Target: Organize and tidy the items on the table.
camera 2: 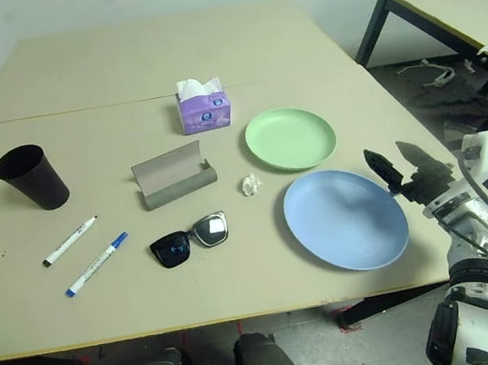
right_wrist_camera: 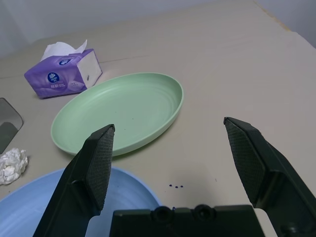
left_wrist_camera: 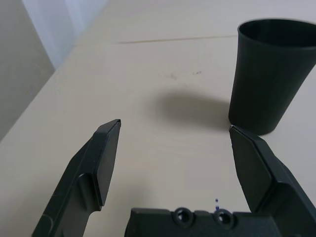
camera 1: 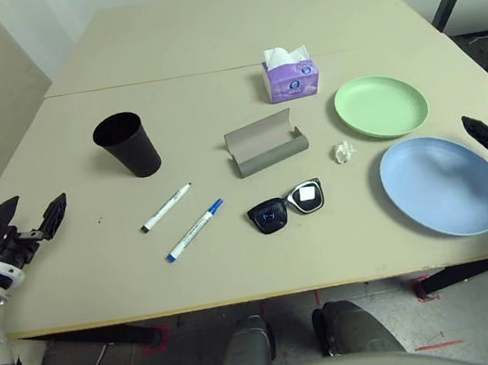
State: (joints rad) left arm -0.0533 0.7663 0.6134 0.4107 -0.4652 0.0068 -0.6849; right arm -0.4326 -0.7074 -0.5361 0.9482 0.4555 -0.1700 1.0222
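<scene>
My right gripper should grip the rim of the blue plate, farthest from the white paper wad.
On the beige table (camera 1: 203, 32) stand a black cup (camera 1: 128, 145), an open grey glasses case (camera 1: 266, 142) and black sunglasses (camera 1: 287, 205). Two white markers lie at front left, one with a black cap (camera 1: 166, 207), one with a blue cap (camera 1: 194, 230). A green plate (camera 1: 381, 106) and a blue plate (camera 1: 444, 184) lie at the right, with a white paper wad (camera 1: 343, 152) beside them. My left gripper (camera 1: 31, 217) hovers open at the table's left edge, facing the cup (left_wrist_camera: 269, 74). My right gripper (camera 2: 399, 164) is open at the blue plate's right rim, facing the green plate (right_wrist_camera: 118, 111).
A purple tissue box (camera 1: 291, 76) stands behind the glasses case. A seam runs across the tabletop behind the items. A second table (camera 2: 448, 10) stands at the far right, with cables on the floor beneath it.
</scene>
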